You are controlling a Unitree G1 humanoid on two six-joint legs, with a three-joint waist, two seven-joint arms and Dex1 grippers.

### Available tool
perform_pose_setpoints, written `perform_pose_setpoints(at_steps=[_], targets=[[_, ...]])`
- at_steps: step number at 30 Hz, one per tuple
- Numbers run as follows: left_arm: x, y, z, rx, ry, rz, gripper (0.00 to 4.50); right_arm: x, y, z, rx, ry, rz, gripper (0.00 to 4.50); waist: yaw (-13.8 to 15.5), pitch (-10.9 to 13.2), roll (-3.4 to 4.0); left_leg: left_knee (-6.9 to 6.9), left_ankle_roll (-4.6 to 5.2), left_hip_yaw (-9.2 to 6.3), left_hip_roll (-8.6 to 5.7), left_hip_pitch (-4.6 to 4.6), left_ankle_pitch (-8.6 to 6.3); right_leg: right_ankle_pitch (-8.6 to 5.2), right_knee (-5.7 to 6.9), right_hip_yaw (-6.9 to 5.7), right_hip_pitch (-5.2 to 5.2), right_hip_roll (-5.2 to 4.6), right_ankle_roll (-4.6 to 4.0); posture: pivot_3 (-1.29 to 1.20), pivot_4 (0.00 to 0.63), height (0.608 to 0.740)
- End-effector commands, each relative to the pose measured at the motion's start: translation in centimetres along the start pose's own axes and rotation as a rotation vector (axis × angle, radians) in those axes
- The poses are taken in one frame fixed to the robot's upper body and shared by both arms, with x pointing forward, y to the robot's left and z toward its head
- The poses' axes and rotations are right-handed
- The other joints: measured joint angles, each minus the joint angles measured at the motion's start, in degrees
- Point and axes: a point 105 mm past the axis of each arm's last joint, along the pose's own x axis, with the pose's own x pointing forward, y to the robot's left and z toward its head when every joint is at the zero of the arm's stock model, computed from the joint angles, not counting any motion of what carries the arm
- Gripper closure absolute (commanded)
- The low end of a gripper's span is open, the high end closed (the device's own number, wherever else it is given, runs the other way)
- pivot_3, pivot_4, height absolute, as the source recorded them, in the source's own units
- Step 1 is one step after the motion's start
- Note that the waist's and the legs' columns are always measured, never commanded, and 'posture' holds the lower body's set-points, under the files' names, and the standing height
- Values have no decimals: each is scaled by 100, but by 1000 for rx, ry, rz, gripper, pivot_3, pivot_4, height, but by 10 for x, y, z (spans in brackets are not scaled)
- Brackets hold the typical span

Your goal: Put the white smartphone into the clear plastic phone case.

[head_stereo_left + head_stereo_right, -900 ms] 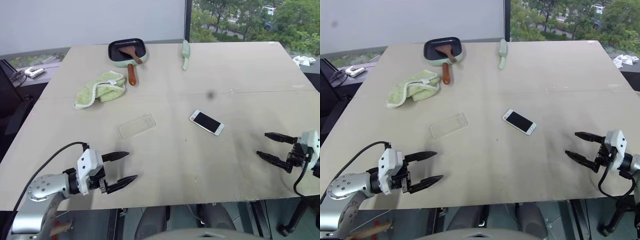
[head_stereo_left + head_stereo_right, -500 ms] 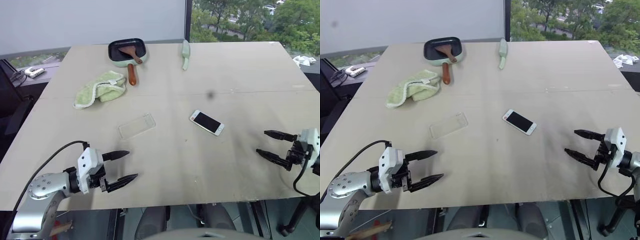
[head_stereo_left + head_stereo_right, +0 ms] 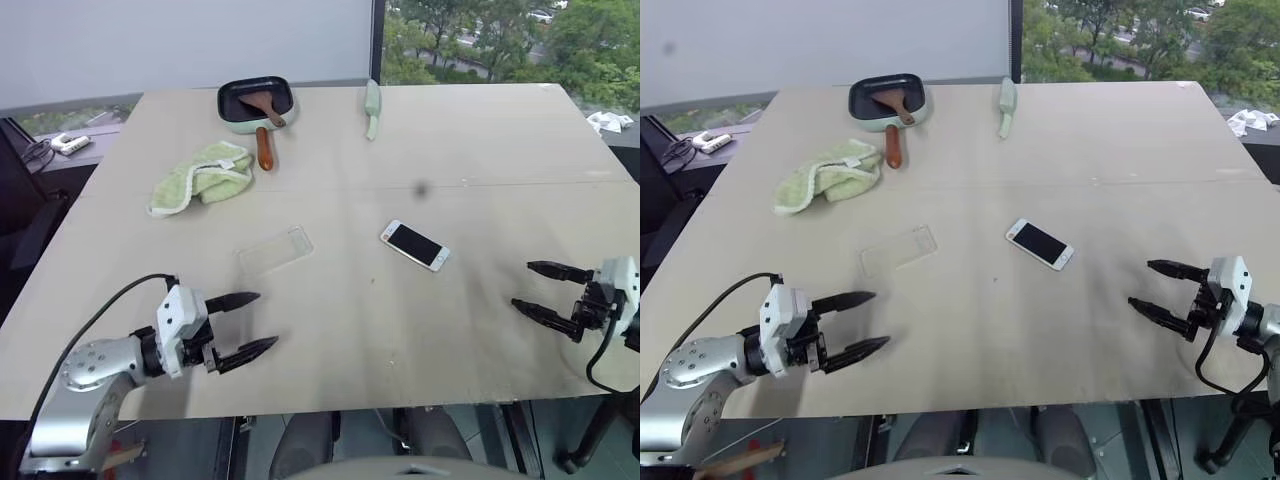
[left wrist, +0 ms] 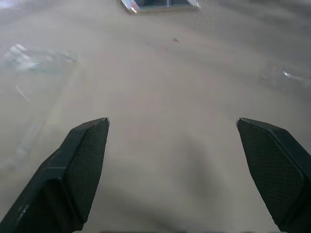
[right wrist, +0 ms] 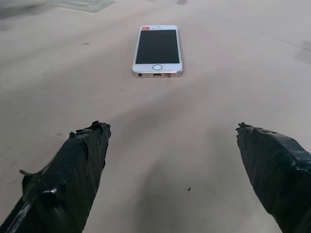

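Next, my left gripper goes to the near long side (image 3: 280, 264) (image 4: 43, 119) of the clear plastic phone case and closes around its middle.
The white smartphone (image 3: 414, 245) lies flat, screen up, right of the table's middle, and it is seen again in the right wrist view (image 5: 157, 50). To its left lies the clear plastic phone case (image 3: 275, 250), empty and flat on the tabletop. My left gripper (image 3: 267, 319) hovers open near the front left edge, a short way in front of the case. At the front right, my right gripper (image 3: 521, 284) is open and points toward the phone from a distance. Nothing sits between either pair of fingers.
At the back of the beige table (image 3: 330, 330) are a green cloth (image 3: 198, 176), a dark pan with a wooden spatula (image 3: 256, 104) and a pale green utensil (image 3: 372, 108). A black cable (image 3: 95, 325) trails from my left arm.
My left gripper has crept slightly further onto the table, away from the front edge. The right gripper, the phone and the case have kept still.
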Motion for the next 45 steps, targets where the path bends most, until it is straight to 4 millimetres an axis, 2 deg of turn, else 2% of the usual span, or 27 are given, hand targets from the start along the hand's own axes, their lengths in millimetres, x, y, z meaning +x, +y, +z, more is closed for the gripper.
perform_pose_setpoints(at_steps=[1,5,9,13,16,23,25,26,34,35,42,45], targets=[[1,20,4,44,-7,101,128,12,13,19,-22,-82,63,0,-10,0,0,0,0,-1,0,1,0,0,1,0,0,1,0,0,150,740],[10,31,2,43,22,110,128,45,39,40,-35,-201,164,0,-42,2,2,-2,-1,-2,2,0,0,1,0,1,-1,6,2,0,150,740],[18,48,-5,42,59,133,128,60,54,56,-52,-242,214,0,-13,5,6,-3,-1,-5,-2,-2,0,1,1,-4,-4,9,3,0,150,740],[24,66,-17,59,117,149,128,64,62,64,-72,-238,237,0,10,5,5,0,-1,-12,-9,-7,0,2,-3,-13,-3,14,3,0,150,740],[32,75,-18,68,121,152,128,63,64,72,-84,-252,239,0,21,5,4,-1,-1,-20,-11,-11,0,2,-3,-19,-5,13,4,0,150,740],[42,76,-35,90,221,93,128,63,64,75,-103,-251,216,0,-1,4,6,-2,-1,-16,-11,-8,0,2,-1,-15,-6,11,4,0,150,740],[42,76,-40,94,248,84,646,62,63,75,-106,-250,210,0,6,2,8,-1,-1,-18,-10,-8,0,2,2,-17,-4,11,4,0,150,740],[42,76,-40,96,251,80,730,62,63,75,-106,-248,207,0,9,0,10,-1,-1,-18,-11,-5,0,2,2,-17,-1,11,4,0,150,740],[41,75,-40,96,259,75,4228,61,62,74,-104,-244,200,0,-5,-5,15,3,-1,-18,-8,10,2,1,17,-14,6,16,3,0,150,740],[41,74,-40,93,260,73,4393,61,61,74,-106,-244,201,0,-10,-6,16,3,-1,-18,-8,10,2,1,17,-13,6,16,3,0,150,740],[49,59,-29,91,211,17,4393,59,58,72,-107,-232,196,0,-10,-5,16,2,-1,-15,-8,5,1,2,13,-12,4,13,4,0,150,740],[60,43,-17,95,175,-60,4393,52,54,67,-89,-207,180,0,-1,-5,16,1,0,-17,-9,-2,0,2,6,-15,2,12,4,0,150,740]])
